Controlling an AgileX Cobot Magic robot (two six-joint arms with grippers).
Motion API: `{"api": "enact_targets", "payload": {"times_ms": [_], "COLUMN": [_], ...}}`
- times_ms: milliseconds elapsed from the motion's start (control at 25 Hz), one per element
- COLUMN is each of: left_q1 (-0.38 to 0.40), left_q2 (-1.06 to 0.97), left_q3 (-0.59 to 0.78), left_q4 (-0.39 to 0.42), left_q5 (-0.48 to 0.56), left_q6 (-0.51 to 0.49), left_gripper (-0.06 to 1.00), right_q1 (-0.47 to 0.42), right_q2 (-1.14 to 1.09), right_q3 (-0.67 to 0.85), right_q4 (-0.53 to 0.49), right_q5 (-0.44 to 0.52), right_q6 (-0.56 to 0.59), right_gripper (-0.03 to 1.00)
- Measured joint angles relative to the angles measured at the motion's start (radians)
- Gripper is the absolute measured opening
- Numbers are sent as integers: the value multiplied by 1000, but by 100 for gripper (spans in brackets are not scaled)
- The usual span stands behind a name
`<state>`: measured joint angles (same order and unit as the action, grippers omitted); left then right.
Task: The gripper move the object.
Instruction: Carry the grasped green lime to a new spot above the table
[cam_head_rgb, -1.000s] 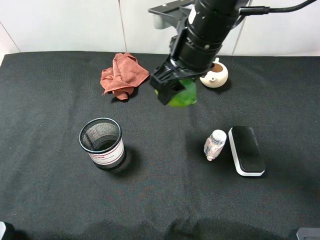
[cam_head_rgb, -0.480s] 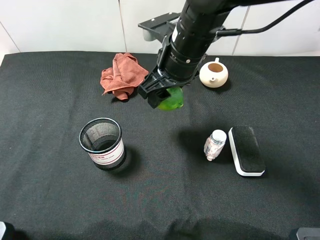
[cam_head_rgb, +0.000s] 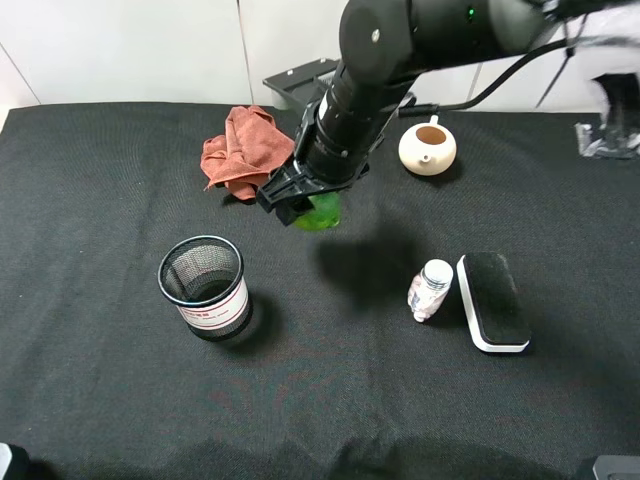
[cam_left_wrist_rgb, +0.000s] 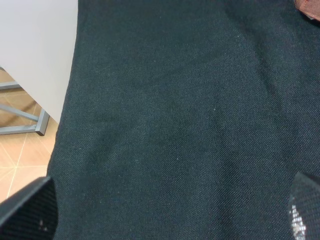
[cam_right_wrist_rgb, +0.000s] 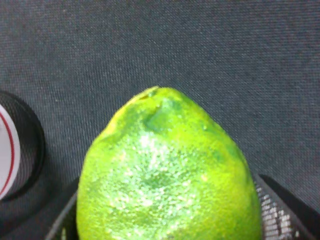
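Observation:
Next, I let go of the green fruit with my right gripper on the black cloth (cam_head_rgb: 302, 259) between the mesh cup and the white bottle.
My right gripper (cam_head_rgb: 300, 207), a black claw on a thick black arm, is shut on the bright green lime-like fruit (cam_head_rgb: 319, 212) and holds it above the black cloth, between the red rag and the mesh cup. In the right wrist view the fruit (cam_right_wrist_rgb: 167, 175) fills the frame with its pointed tip away from the camera, between the two fingers (cam_right_wrist_rgb: 280, 215). The left gripper is out of the exterior view; in the left wrist view only its black fingertips (cam_left_wrist_rgb: 27, 210) show at the corners, apart, with nothing between them.
A black mesh pen cup (cam_head_rgb: 204, 285) stands front left; its rim shows in the right wrist view (cam_right_wrist_rgb: 20, 145). A red rag (cam_head_rgb: 244, 150) lies at the back. A cream teapot (cam_head_rgb: 428, 148), a small bottle (cam_head_rgb: 430, 288) and a black eraser (cam_head_rgb: 492, 300) are on the right. The left wrist view shows the table's edge (cam_left_wrist_rgb: 65, 110).
My right gripper has carried the green fruit leftward and toward the front, away from the teapot and closer to the mesh cup.

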<state>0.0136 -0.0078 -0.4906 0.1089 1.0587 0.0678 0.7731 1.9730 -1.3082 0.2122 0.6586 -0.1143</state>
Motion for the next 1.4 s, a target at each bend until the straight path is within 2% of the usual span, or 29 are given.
{"api": "enact_targets", "payload": {"times_ms": [480,1000,1400], "left_q1": [0,0,0], "left_q2": [0,0,0], "left_q3": [0,0,0], "left_q4": [0,0,0], "left_q5": [0,0,0], "left_q6": [0,0,0], "left_gripper": [97,97,97], "right_q1": [0,0,0], "right_q2": [88,146,147], "right_q3": [0,0,0], "right_q4": [101,165,168], "right_q5": [-66,-49,-35], "right_q6": [-62,-119,-122], "right_gripper": [47,47,47]}}
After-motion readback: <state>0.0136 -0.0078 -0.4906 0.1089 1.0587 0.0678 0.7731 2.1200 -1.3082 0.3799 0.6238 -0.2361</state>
